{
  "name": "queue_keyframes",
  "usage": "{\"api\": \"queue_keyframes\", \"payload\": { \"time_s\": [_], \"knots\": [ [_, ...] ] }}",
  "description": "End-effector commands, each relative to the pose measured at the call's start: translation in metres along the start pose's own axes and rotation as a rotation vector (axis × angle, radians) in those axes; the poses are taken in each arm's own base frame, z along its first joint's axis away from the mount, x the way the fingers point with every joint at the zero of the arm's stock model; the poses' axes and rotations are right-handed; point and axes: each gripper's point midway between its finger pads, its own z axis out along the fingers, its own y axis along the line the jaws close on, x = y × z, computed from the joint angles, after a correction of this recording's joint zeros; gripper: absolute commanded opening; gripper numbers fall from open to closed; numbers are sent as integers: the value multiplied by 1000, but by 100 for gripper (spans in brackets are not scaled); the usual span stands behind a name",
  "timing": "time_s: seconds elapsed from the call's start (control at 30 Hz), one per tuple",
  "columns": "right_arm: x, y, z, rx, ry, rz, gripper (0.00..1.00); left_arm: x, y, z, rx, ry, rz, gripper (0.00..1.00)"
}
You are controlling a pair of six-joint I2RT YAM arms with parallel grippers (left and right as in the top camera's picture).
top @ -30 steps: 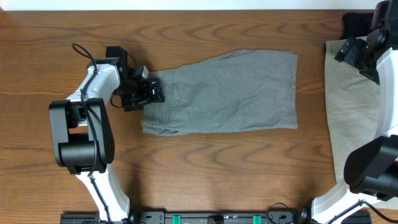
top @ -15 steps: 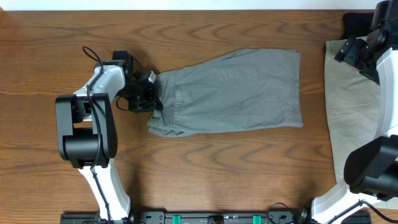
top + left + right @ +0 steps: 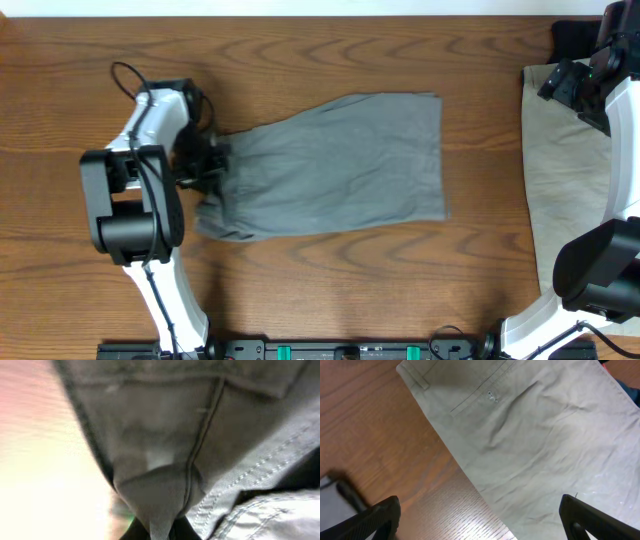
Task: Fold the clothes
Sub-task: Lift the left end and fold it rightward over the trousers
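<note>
My left gripper is going to release the waistband end on the leg half of the grey shorts [image 3: 380,182], right by the hems.
The taupe-grey shorts [image 3: 335,165] lie flat across the middle of the table, waistband end to the left. My left gripper [image 3: 212,166] is shut on that waistband end. In the left wrist view a fold of the grey shorts [image 3: 165,460] is pinched between the dark fingers of the left gripper [image 3: 159,532]. The light beige shorts [image 3: 560,190] lie at the right edge of the table. My right gripper [image 3: 566,85] hovers over their upper left corner. It shows open and empty as the right gripper [image 3: 482,525], above the beige shorts [image 3: 545,435]. A black garment [image 3: 572,38] lies at the far right corner.
The brown wooden table [image 3: 330,290] shows between the two pairs of shorts and along the front. The left arm's base [image 3: 130,215] stands at the front edge of the table. The right arm's base [image 3: 595,270] stands at the front edge of the table.
My left gripper has shut on the waistband end of the grey shorts and pulled them to the left and slightly toward the front. The right arm has not moved.
</note>
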Motion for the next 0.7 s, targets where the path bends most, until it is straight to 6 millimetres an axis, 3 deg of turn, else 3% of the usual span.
{"api": "queue_keyframes", "payload": {
  "time_s": [0.0,0.2,0.47,0.57,0.67],
  "knots": [
    [-5,-5,-8,6,-25,21,99,-9,18,-43,-71,-118,-42,6],
    [-5,-5,-8,7,-24,22,99,14,6,-116,-43,-285,-9,6],
    [-5,-5,-8,7,-25,22,99,76,-30,-189,-31,-455,166,6],
    [-5,-5,-8,7,-24,21,99,84,-46,-204,-18,-519,217,6],
    [-5,-5,-8,7,-25,21,99,87,-60,-201,-14,-517,260,6]
  ]
}}
